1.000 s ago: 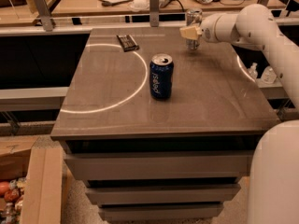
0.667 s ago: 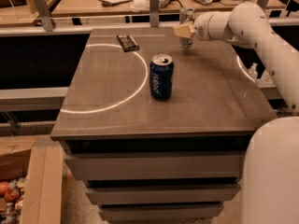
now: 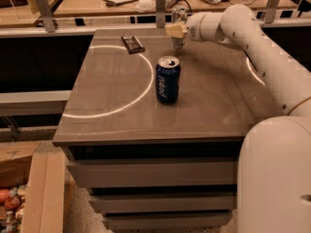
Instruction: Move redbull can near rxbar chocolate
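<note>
The grey tabletop [image 3: 151,50] is close beside the rxbar chocolate, behind the Pepsi can. Next, I let go of the redbull can, now upright near the far edge, there with my gripper.
The redbull can [image 3: 179,17] is a slim silver can, upright near the table's far edge. My gripper [image 3: 176,31] is shut on it at mid height, with the white arm reaching in from the right. The can's base is at or just above the tabletop; I cannot tell which. The rxbar chocolate [image 3: 132,43] is a flat dark bar lying on the table at the far left, about a hand's width left of the held can.
A dark-blue Pepsi can [image 3: 167,79] stands upright mid-table, in front of the gripper. A bright ring of light [image 3: 141,89] marks the grey tabletop. A rail with posts [image 3: 160,6] runs behind the table, and a desk with papers lies beyond it.
My gripper has moved left along the table's far edge with the redbull can in it, closer to the rxbar chocolate. The Pepsi can and the bar have not moved.
</note>
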You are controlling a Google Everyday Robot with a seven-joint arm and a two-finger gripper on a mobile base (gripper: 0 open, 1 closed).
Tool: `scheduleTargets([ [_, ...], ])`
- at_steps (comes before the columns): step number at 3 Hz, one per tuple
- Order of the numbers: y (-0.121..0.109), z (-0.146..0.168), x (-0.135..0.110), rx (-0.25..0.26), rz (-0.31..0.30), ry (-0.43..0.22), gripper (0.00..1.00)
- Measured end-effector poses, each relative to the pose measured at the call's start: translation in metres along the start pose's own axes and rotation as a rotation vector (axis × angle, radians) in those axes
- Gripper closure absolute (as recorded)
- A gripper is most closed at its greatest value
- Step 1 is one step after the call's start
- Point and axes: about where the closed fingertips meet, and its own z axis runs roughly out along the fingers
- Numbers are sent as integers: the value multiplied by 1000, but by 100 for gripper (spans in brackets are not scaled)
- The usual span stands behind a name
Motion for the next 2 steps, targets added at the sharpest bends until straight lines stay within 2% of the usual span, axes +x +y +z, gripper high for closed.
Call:
scheduleTargets([
  [2, 21, 38, -2, -30, 11, -11, 100],
])
